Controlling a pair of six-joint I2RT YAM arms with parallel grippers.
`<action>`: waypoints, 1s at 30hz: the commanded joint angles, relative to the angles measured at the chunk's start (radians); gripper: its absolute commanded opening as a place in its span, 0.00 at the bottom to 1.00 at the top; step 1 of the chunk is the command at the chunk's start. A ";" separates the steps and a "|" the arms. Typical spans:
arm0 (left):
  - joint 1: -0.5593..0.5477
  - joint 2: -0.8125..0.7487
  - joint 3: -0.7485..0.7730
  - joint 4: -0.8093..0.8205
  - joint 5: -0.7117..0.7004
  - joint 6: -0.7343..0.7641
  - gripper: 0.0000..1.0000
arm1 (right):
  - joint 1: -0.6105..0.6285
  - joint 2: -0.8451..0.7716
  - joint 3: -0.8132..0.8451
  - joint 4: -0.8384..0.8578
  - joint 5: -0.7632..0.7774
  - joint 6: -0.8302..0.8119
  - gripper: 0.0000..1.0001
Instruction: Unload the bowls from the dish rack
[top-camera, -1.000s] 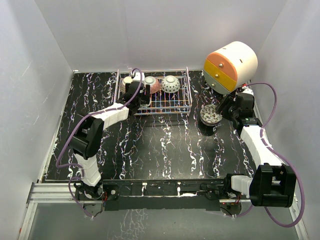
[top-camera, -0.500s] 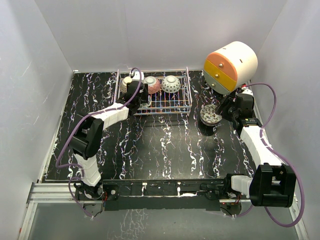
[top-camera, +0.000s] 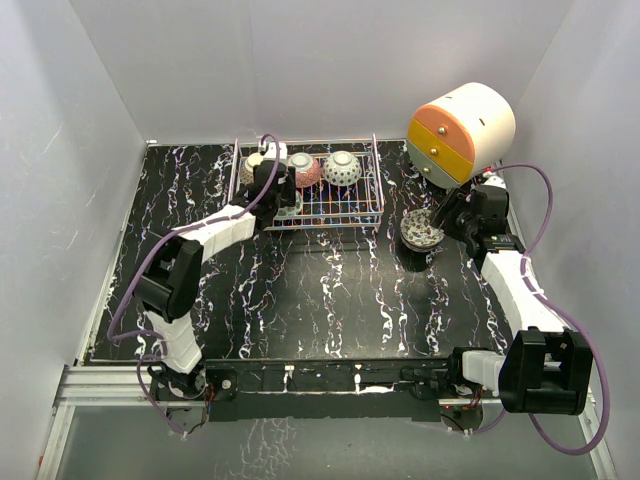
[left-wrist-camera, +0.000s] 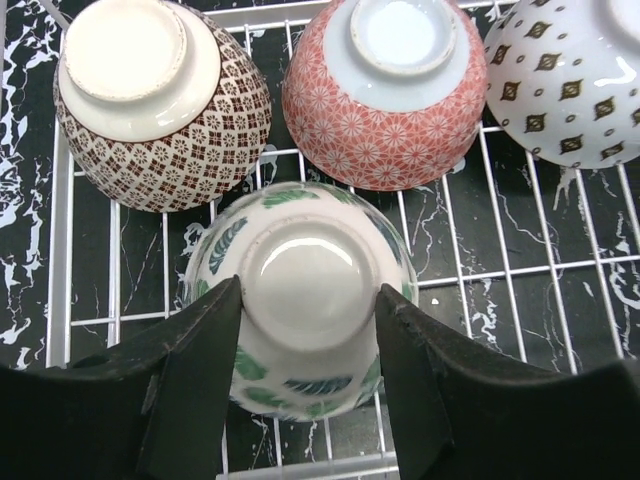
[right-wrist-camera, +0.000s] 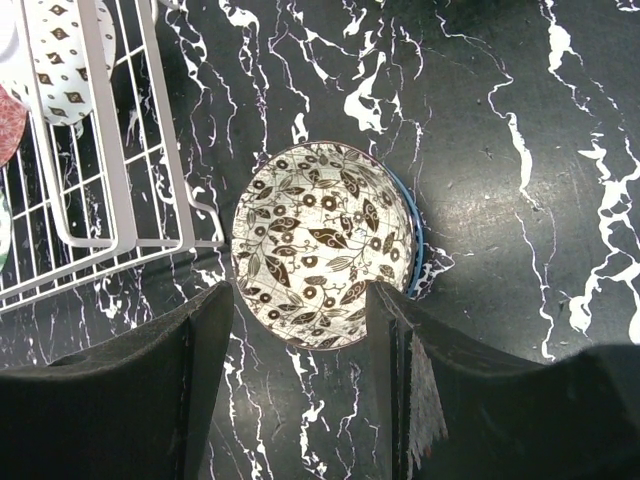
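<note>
My left fingers' ends alone pinch the green-leaf bowl's foot ring; I should open, lower and grip the foot ring deeper (left-wrist-camera: 310, 325) before lifting.
The wire dish rack (top-camera: 366, 206) stands at the back of the table. Four bowls lie upside down in it: brown-patterned (left-wrist-camera: 160, 100), pink-red (left-wrist-camera: 385, 90), grey-white (left-wrist-camera: 570, 80) and, nearer me, green-leaf (left-wrist-camera: 300, 390). My left gripper (left-wrist-camera: 310, 288) reaches into the rack (top-camera: 277, 192), and its two fingers press on either side of the green-leaf bowl's foot ring. My right gripper (right-wrist-camera: 300, 290) is open and empty above a leaf-patterned bowl (right-wrist-camera: 320, 255), which sits upright in a blue-rimmed bowl (right-wrist-camera: 415, 250) on the table right of the rack (top-camera: 421, 230).
A big white cylinder with an orange-yellow face (top-camera: 462, 128) stands at the back right, just behind my right gripper (top-camera: 445, 218). The rack's corner rail (right-wrist-camera: 120, 200) lies close to the left of the stacked bowls. White walls enclose the black marbled table (top-camera: 330, 290).
My left gripper has risen a little over the green-leaf bowl. The right arm has hardly moved.
</note>
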 joint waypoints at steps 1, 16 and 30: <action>-0.002 -0.108 0.041 -0.025 0.004 0.002 0.26 | 0.000 -0.023 0.056 0.039 -0.024 -0.005 0.58; -0.002 -0.067 0.088 -0.063 0.011 0.016 0.64 | 0.001 -0.020 0.112 0.048 -0.093 0.017 0.58; -0.001 -0.029 0.026 -0.041 0.013 -0.005 0.65 | 0.000 -0.017 0.070 0.051 -0.093 0.010 0.58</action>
